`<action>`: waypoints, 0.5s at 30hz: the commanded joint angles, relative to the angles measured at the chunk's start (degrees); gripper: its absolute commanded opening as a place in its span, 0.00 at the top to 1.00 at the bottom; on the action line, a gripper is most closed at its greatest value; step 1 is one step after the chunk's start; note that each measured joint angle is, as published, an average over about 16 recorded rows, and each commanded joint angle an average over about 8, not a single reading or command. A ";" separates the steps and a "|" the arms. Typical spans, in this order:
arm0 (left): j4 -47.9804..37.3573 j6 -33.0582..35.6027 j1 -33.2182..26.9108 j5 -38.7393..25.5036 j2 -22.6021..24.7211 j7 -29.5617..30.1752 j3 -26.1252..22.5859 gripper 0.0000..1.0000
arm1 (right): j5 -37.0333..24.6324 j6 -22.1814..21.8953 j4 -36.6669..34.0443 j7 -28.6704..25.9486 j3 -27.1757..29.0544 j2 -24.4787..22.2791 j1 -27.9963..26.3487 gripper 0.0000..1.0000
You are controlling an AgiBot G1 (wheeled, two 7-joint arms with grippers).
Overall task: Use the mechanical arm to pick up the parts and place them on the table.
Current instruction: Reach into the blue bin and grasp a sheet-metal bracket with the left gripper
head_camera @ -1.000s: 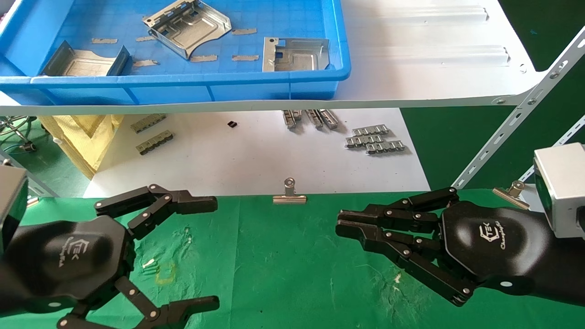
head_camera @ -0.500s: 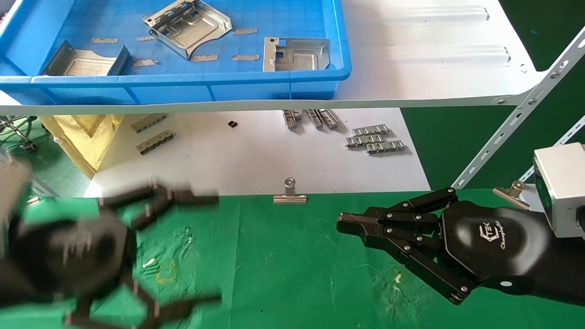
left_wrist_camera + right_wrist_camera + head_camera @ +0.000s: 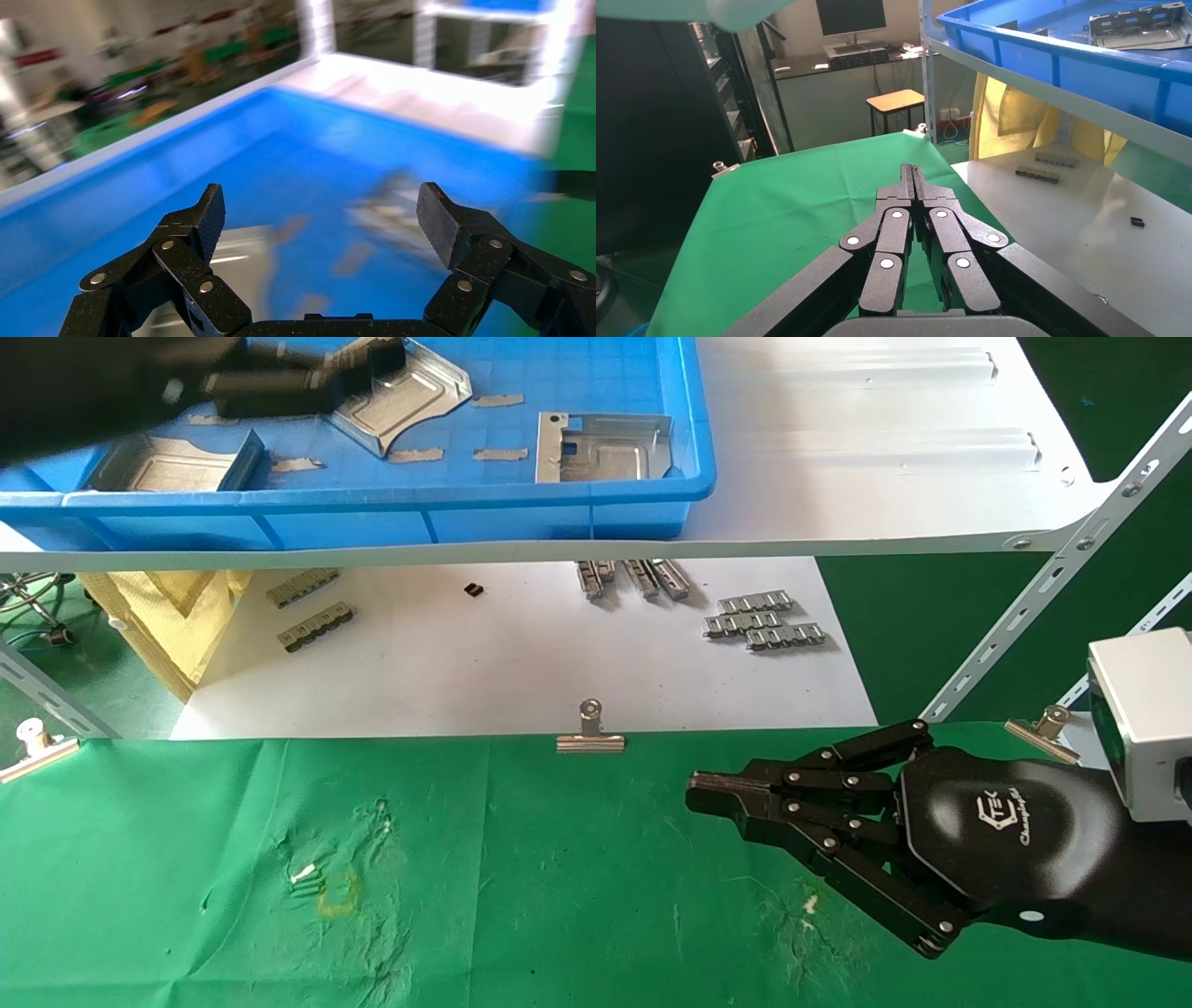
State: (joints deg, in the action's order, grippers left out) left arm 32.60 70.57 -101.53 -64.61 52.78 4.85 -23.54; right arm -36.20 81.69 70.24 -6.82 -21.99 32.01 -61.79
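I'll close my left gripper on the folded side (image 3: 352, 357) of the blue tray's middle sheet-metal part, opposite its curved edge.
Three silver sheet-metal parts lie in a blue tray (image 3: 372, 505) on the white shelf: one at the left (image 3: 177, 463), one in the middle (image 3: 410, 398), one at the right (image 3: 601, 447). My left gripper (image 3: 363, 370) is blurred with motion above the tray's left side, just over the middle part. In the left wrist view it (image 3: 323, 210) is open and empty, with blurred parts (image 3: 400, 210) below. My right gripper (image 3: 694, 794) is shut and empty, well above the right of the green table (image 3: 521, 896); it also shows in the right wrist view (image 3: 912, 170).
The white shelf board (image 3: 885, 477) overhangs a white sheet with grey link strips (image 3: 764, 621). Binder clips (image 3: 589, 733) hold the cloth's far edge. A slanted metal brace (image 3: 1052, 589) stands at the right. A yellow bag (image 3: 168, 617) sits under the shelf at the left.
My left gripper has risen from low over the green cloth up to the blue tray. My right gripper's fingers have closed together; that arm has otherwise stayed put.
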 commanded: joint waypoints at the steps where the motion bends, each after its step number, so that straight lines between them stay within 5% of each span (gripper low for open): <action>1: -6.13 -3.94 -4.28 -3.62 2.64 -1.59 -1.27 0.01 | 0.00 0.00 0.00 0.00 0.00 0.00 0.00 1.00; 9: -21.39 -14.05 -12.13 -11.33 9.86 -2.80 -5.34 0.99 | 0.00 0.00 0.00 0.00 0.00 0.00 0.00 1.00; 15: -27.03 -16.67 -14.47 -13.29 12.46 -3.25 -6.58 1.00 | 0.00 0.00 0.00 0.00 0.00 0.00 0.00 1.00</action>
State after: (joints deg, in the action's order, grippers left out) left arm 6.31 54.19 -115.67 -77.59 64.86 1.37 -29.91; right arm -36.20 81.69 70.24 -6.82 -21.99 32.01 -61.79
